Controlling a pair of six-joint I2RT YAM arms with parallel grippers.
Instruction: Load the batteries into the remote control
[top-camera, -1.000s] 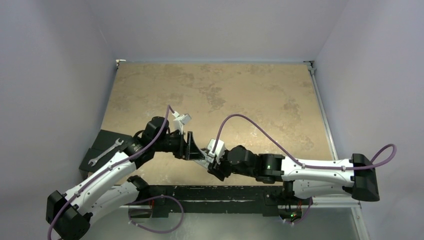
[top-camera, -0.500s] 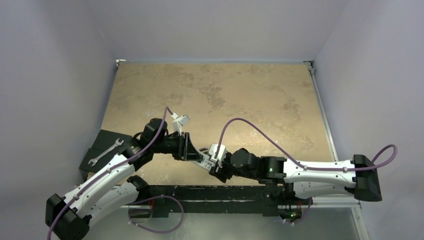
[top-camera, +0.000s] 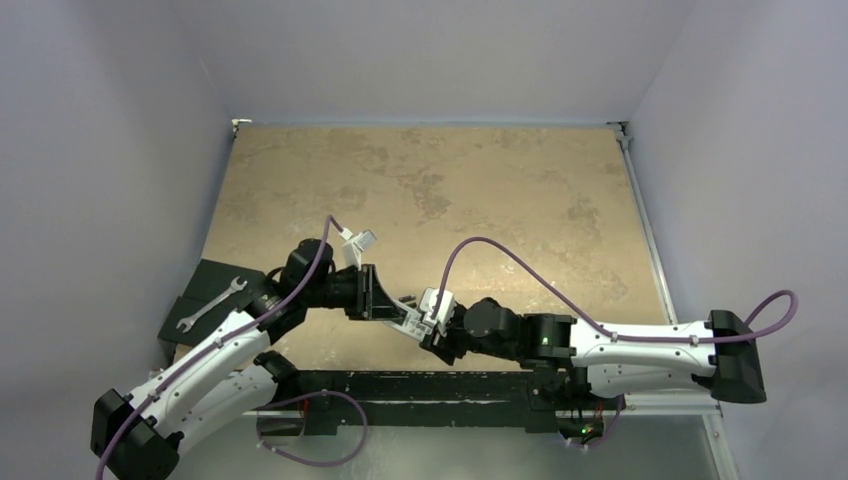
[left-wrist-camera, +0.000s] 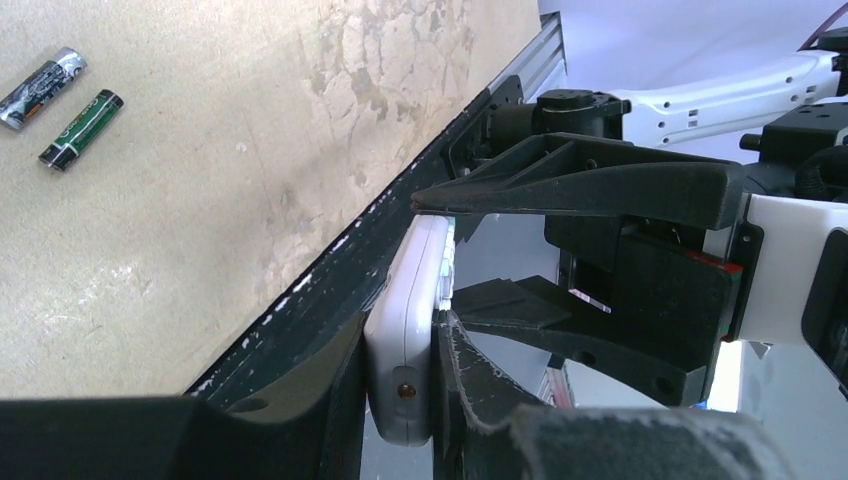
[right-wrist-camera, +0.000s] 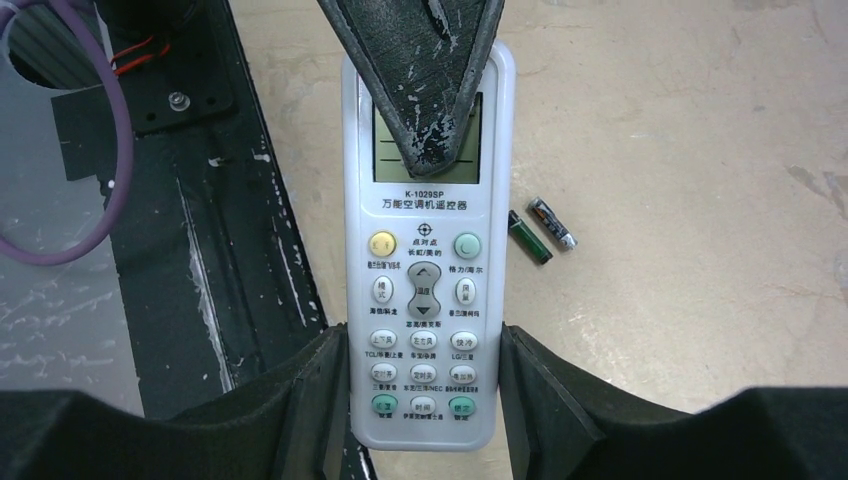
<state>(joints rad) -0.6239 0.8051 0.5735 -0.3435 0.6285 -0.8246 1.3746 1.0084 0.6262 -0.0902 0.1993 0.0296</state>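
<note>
The robot's right gripper spans the remote control's long edges, so it should open, turn and pinch the remote control's front and back (right-wrist-camera: 424, 355) while the left gripper keeps holding the remote control.
The white remote control (right-wrist-camera: 425, 270) is held in the air between both grippers near the table's front edge, and it also shows in the top view (top-camera: 408, 318). In the right wrist view its button face and small display point at the camera. My right gripper (right-wrist-camera: 420, 340) is shut on its lower end, with fingers (right-wrist-camera: 312, 400) against both long edges. My left gripper (left-wrist-camera: 400, 330) is shut on its display end, pinching front and back. The remote (left-wrist-camera: 412, 300) shows edge-on there. Two dark batteries (right-wrist-camera: 540, 230) lie side by side on the table beyond it, and they also show in the left wrist view (left-wrist-camera: 60, 105).
A silver wrench (top-camera: 210, 303) lies on a black box (top-camera: 205, 275) at the table's left edge. A black rail (top-camera: 400, 385) runs along the near edge under the arms. Grey walls close in the tan table (top-camera: 480, 190) on three sides.
Both grippers and the remote have stayed in nearly the same place. My left gripper has closed further; my right grip is unchanged.
</note>
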